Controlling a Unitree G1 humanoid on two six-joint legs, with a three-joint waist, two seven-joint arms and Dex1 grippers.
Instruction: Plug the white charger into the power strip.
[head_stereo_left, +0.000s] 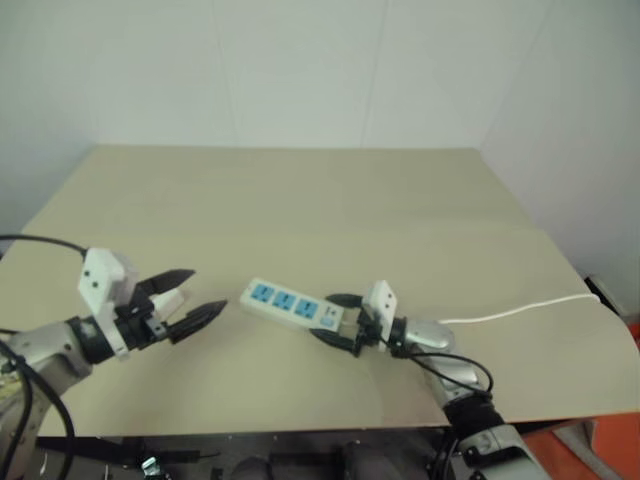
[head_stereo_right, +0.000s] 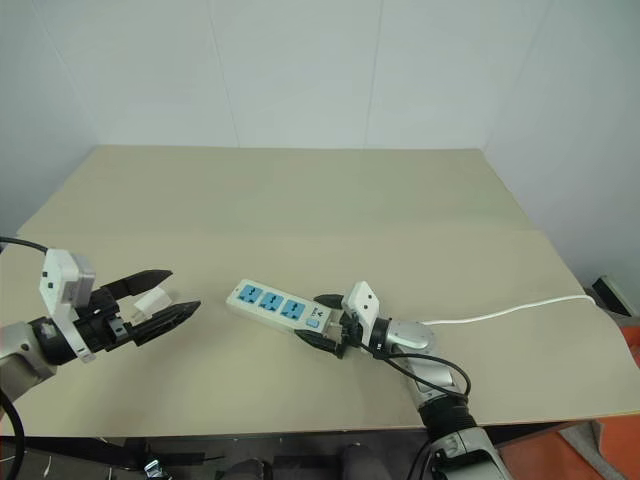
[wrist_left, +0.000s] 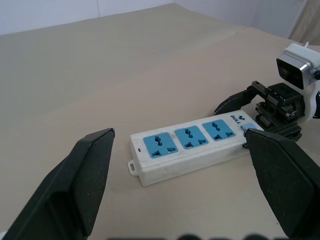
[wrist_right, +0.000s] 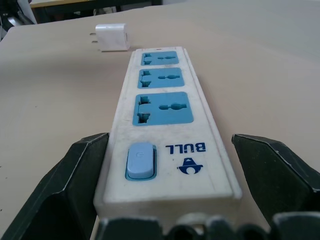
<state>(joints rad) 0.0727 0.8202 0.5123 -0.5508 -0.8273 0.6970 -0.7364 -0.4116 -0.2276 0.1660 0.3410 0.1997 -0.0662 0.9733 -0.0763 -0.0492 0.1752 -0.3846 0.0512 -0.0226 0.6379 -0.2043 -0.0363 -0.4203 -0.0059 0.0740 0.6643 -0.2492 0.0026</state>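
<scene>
My left gripper will go down next to the white charger beside the power strip and then close on the sides of the charger's body (head_stereo_left: 169, 303).
The power strip (head_stereo_left: 285, 305), a white bar with three blue sockets, lies flat near the table's front edge. My right gripper (head_stereo_left: 335, 320) is open, and its black fingers (wrist_right: 75, 185) stand on either side of the strip's switch end (wrist_right: 140, 161). The white charger (wrist_right: 112, 37) lies on the table just beyond the strip's far end, prongs sideways. My left gripper (head_stereo_right: 165, 295) hovers open above it, so the charger (head_stereo_right: 150, 300) shows between its fingers from the head. The left wrist view looks along the strip (wrist_left: 185, 145) toward the right gripper (wrist_left: 250, 115).
The strip's thin white cable (head_stereo_left: 520, 308) runs right from under my right wrist to the table's right edge. The tan table (head_stereo_left: 300, 200) stretches bare toward the white back wall. Its front edge is close behind both grippers.
</scene>
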